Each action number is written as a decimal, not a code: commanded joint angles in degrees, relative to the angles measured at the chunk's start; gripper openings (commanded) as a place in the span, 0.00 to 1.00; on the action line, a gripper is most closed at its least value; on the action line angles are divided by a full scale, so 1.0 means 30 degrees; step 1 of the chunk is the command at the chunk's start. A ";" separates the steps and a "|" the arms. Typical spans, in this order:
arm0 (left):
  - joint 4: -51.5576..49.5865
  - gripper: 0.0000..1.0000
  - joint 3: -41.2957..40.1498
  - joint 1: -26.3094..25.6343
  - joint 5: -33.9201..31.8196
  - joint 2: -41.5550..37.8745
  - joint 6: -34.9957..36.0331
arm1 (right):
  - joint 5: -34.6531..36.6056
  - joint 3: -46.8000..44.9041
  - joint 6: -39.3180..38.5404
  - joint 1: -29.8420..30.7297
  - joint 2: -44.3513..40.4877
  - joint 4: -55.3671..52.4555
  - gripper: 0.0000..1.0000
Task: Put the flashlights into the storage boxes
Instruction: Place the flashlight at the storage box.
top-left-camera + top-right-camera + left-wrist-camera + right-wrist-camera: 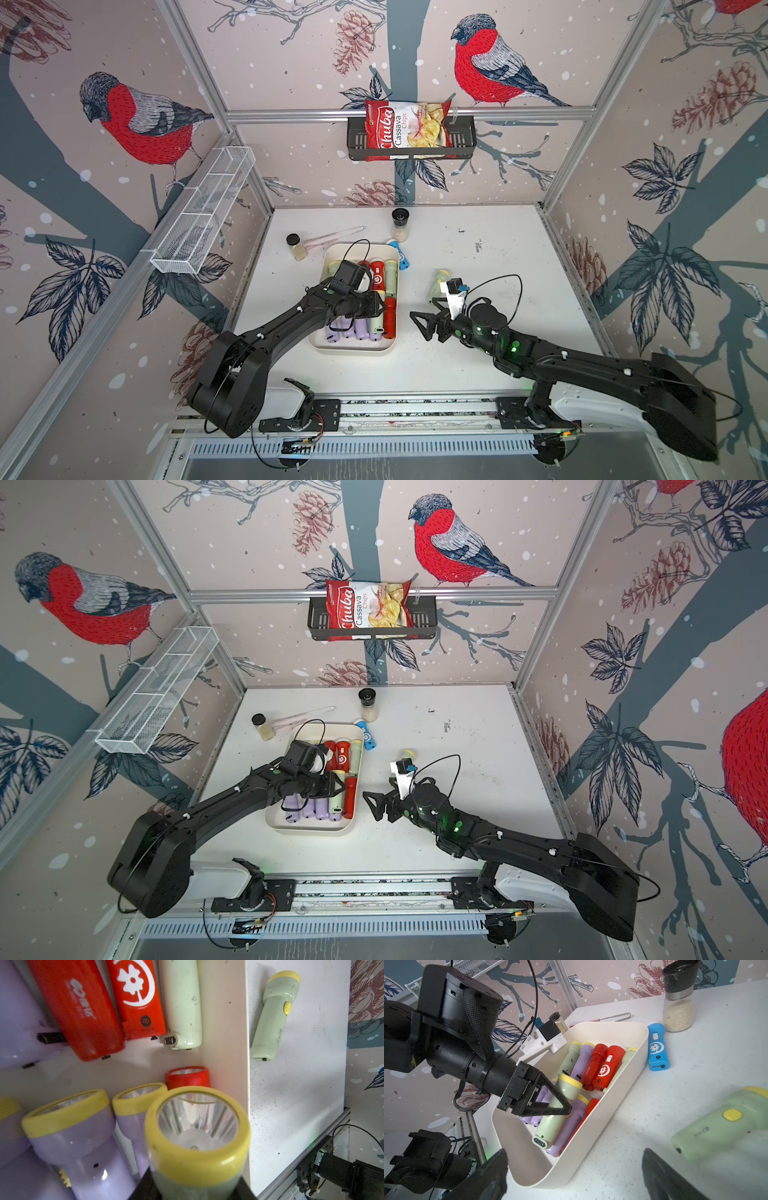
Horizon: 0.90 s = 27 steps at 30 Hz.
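Observation:
I will use my left gripper to set the pale green flashlight down in the storage box (381, 320) (188, 1168), against the near red flashlight next to the lilac ones.
The cream-white storage box (353, 350) (581, 1157) holds several flashlights, lilac (347, 330), red (377, 276) and pale green. My left gripper (562, 1105) (379, 306) hangs over the box, shut on a pale green flashlight (550, 1124) (197, 1136) with a yellow head, which slants above the ones lying there. A second pale green flashlight (436, 284) (720, 1126) lies on the table right of the box. A blue flashlight (401, 254) (657, 1047) lies by the box's far right corner. My right gripper (424, 324) (575, 1178) is open above bare table between the box and the loose green flashlight.
Two black-capped glass jars (400, 224) (296, 246) and a pink utensil (332, 237) lie behind the box. A white wire rack (203, 212) hangs on the left wall. A black basket (461, 139) holding a chips bag hangs on the back wall.

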 commanded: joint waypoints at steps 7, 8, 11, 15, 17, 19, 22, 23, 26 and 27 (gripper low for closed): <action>0.0964 0.30 -0.0665 -0.0124 0.0559 -0.0068 -0.0741 | 0.0302 0.0081 -0.0061 0.0009 -0.0054 0.0141 0.99; 0.1020 0.30 -0.0760 -0.0151 0.0522 -0.0080 -0.0839 | 0.0272 0.0091 -0.0045 0.0012 -0.0039 0.0140 0.99; 0.1223 0.31 -0.0931 -0.0256 0.0589 -0.0080 -0.1109 | 0.0270 0.0102 -0.0060 -0.0004 -0.0066 0.0110 0.99; 0.1247 0.32 -0.0931 -0.0354 0.0530 -0.0021 -0.1158 | 0.0298 0.0113 -0.0044 0.0007 -0.0064 0.0081 0.99; 0.1239 0.33 -0.0939 -0.0352 0.0500 -0.0021 -0.1149 | 0.0273 0.0110 -0.0053 0.0005 -0.0065 0.0052 0.99; 0.1213 0.33 -0.0911 -0.0360 0.0463 -0.0002 -0.1140 | 0.0301 0.0110 -0.0056 -0.0006 -0.0093 0.0040 0.99; 0.1149 0.34 -0.0902 -0.0363 0.0420 -0.0043 -0.1145 | 0.0299 0.0121 -0.0057 -0.0003 -0.0093 0.0003 0.99; 0.1149 0.35 -0.0898 -0.0349 0.0414 -0.0050 -0.1147 | 0.0291 0.0126 -0.0061 -0.0003 -0.0093 0.0022 0.99; 0.1090 0.37 -0.0917 -0.0375 0.0312 -0.0109 -0.1170 | 0.0300 0.0127 -0.0057 0.0010 -0.0102 0.0006 0.99; 0.1104 0.38 -0.0920 -0.0376 0.0313 -0.0147 -0.1177 | 0.0302 0.0116 -0.0059 0.0009 -0.0093 0.0024 0.99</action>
